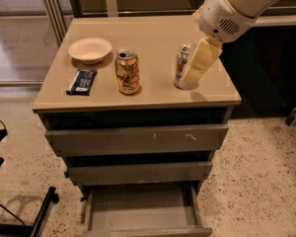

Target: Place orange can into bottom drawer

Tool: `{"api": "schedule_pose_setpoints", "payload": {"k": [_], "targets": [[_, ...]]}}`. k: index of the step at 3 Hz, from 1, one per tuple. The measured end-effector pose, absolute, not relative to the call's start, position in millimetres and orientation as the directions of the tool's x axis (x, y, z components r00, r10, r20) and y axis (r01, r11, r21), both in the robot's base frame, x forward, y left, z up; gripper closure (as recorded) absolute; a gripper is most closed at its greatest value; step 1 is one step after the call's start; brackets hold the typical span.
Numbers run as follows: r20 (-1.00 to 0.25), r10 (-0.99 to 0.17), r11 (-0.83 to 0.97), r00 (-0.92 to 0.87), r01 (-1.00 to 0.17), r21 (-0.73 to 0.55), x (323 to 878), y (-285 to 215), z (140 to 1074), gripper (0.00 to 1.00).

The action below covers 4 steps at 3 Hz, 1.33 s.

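Note:
Next, my right gripper closes on the upper half [127, 63] of the orange can, because this can has to go into the bottom drawer.
The orange can [128, 71] stands upright on the cabinet top [153, 38], left of centre near the front edge. My gripper [193, 69] hangs from the white arm at upper right, in front of the white-and-green can [182, 62] and partly covering it, well right of the orange can. The bottom drawer [142, 210] is pulled out at the base of the cabinet and its grey inside shows nothing in it.
A cream bowl [90, 49] and a dark snack bar [82, 81] lie on the left of the cabinet top. The two upper drawers [138, 139] are closed, the top one scratched. A black stand leg [42, 214] is on the floor at lower left.

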<state>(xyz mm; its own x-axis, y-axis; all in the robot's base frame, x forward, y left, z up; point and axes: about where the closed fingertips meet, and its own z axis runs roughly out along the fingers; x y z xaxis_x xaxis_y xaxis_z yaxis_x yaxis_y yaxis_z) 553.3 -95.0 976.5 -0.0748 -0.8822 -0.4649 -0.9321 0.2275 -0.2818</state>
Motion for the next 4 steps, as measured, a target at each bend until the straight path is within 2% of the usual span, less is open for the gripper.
{"api": "schedule_pose_setpoints", "payload": {"k": [4], "targets": [[-0.589, -0.808, 0.182, 0.011, -0.947, -0.267, 609, -16, 948, 0.00]]}}
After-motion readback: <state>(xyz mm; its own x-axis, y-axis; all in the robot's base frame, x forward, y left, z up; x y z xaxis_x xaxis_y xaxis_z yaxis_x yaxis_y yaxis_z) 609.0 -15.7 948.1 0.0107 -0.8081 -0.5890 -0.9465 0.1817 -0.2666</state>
